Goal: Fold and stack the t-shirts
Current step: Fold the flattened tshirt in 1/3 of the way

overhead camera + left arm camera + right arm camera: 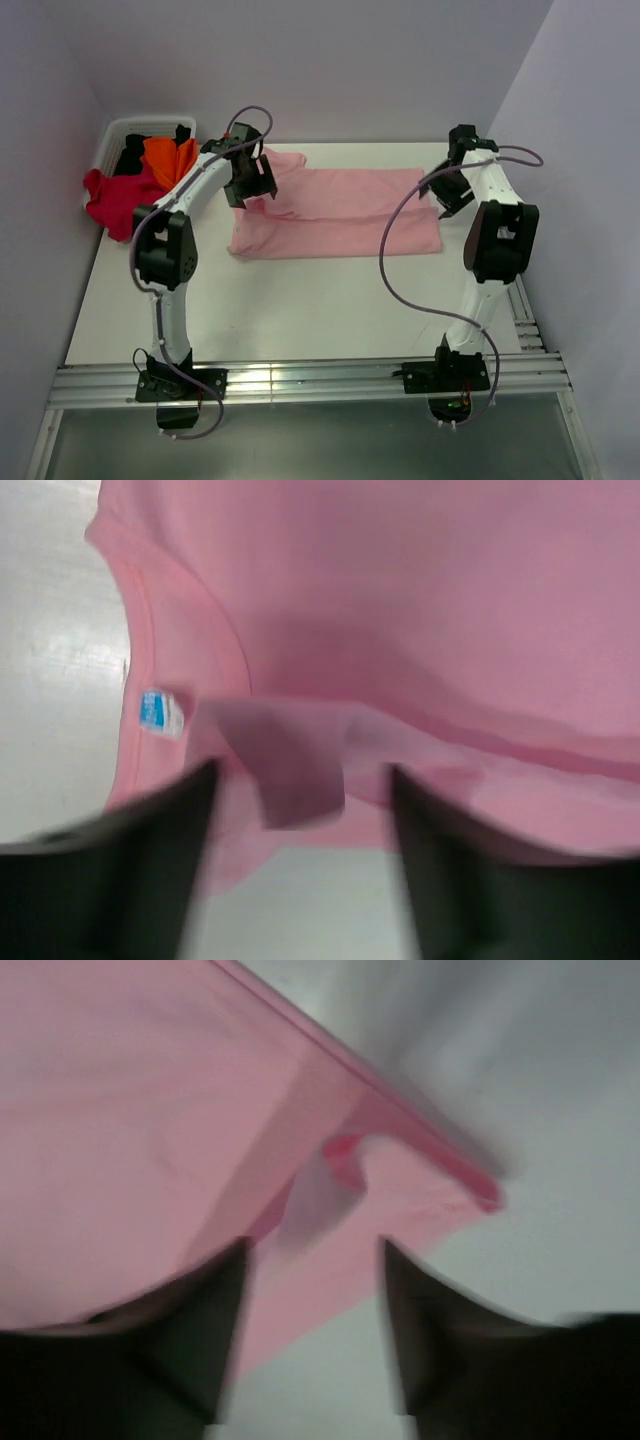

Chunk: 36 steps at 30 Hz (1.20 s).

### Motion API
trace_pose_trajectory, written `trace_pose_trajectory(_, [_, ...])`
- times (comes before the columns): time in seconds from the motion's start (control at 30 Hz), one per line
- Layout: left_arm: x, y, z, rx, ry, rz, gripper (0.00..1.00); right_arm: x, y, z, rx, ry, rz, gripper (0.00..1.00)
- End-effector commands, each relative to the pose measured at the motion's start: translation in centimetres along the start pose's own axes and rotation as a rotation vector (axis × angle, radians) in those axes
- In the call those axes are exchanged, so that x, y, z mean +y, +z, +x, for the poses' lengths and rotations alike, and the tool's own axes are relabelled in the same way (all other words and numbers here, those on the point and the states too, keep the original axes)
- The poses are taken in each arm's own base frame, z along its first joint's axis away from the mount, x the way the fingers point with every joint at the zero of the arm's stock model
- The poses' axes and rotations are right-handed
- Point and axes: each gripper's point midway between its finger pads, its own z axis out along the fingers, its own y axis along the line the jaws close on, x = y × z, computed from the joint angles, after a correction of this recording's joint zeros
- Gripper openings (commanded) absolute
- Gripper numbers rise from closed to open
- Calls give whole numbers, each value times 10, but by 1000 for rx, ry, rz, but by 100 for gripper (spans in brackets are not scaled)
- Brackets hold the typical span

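Next, I close my right gripper on the light pink t-shirt's far corner [421,171], opposite its collar.
A light pink t-shirt [340,212] lies partly folded across the far middle of the table. My left gripper [252,186] hovers open over its left end; the left wrist view shows the collar and a small blue neck tag [160,713] with my gripper [300,780] empty above the pink cloth [420,610]. My right gripper [446,205] hovers open over the shirt's right edge; its wrist view shows a folded corner of the pink shirt [150,1110] with nothing held between the jaws [312,1255]. Crimson [118,196], orange [166,156] and black [132,152] shirts lie heaped at the far left.
A white basket [118,132] at the far left corner holds the heaped shirts, with the crimson one spilling over its side. Walls close in behind and on both sides. A metal rail [300,380] runs along the near edge.
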Motion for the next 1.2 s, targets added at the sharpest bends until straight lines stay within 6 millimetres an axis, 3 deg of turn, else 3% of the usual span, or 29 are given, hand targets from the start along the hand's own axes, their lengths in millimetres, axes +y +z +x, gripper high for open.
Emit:
trace_pose_trajectory(0.0, [5, 34, -22, 22, -26, 1, 99, 42, 8, -25, 40, -49, -76, 100])
trace_pose_trajectory(0.07, [12, 40, -32, 32, -78, -16, 100, 55, 13, -30, 68, -64, -94, 100])
trace_pose_trajectory(0.1, [7, 34, -48, -5, -89, -1, 99, 68, -2, -42, 33, -80, -146, 100])
trace_pose_trajectory(0.17, [8, 24, -63, -59, -119, -15, 100, 77, -22, -53, -22, -106, -193, 100])
trace_pose_trajectory(0.3, [7, -13, -78, -158, -158, 5, 99, 70, -49, -59, -68, -121, -217, 100])
trace_pose_trajectory(0.37, [12, -14, -75, -167, -160, -4, 99, 63, -54, -53, -65, -114, -231, 100])
trace_pose_trajectory(0.47, [8, -13, -88, -186, -152, 38, 100, 62, -52, -41, -33, -115, -248, 100])
trace_pose_trajectory(0.53, [8, 4, -102, -184, -133, 72, 99, 62, -51, -33, -15, -129, -251, 100])
trace_pose_trajectory(0.57, [1, -1, -121, -226, -122, 109, 99, 58, -51, -30, -12, -136, -244, 100])
trace_pose_trajectory(0.6, [-2, 19, -120, -187, -121, 139, 99, 56, -50, -26, -9, -140, -240, 100])
trace_pose_trajectory(0.63, [3, 23, -130, -188, -145, 170, 99, 54, -51, -23, -7, -145, -241, 100])
trace_pose_trajectory(0.67, [-2, 24, -147, -223, -156, 222, 99, 46, -51, -17, 0, -150, -227, 100])
trace_pose_trajectory(0.7, [3, 43, -149, -205, -173, 233, 100, 41, -51, -13, 6, -155, -220, 100])
trace_pose_trajectory(0.77, [3, 46, -172, -237, -178, 322, 99, 27, -55, -4, 7, -159, -214, 100])
trace_pose_trajectory(0.8, [7, 66, -171, -213, -187, 335, 99, 23, -56, 1, 9, -157, -213, 100])
trace_pose_trajectory(0.87, [12, 76, -182, -219, -209, 382, 99, 8, -58, 14, 15, -162, -207, 100])
trace_pose_trajectory(0.9, [18, 95, -187, -226, -223, 397, 100, 2, -57, 19, 19, -160, -201, 100])
trace_pose_trajectory(0.97, [10, 107, -189, -213, -226, 475, 99, -14, -58, 31, 21, -168, -186, 100])
trace_pose_trajectory(1.0, [10, 128, -186, -204, -235, 496, 99, -20, -59, 35, 16, -169, -179, 100])
trace_pose_trajectory(1.17, [-7, 151, -194, -229, -258, 624, 99, -49, -66, 50, -11, -172, -144, 100])
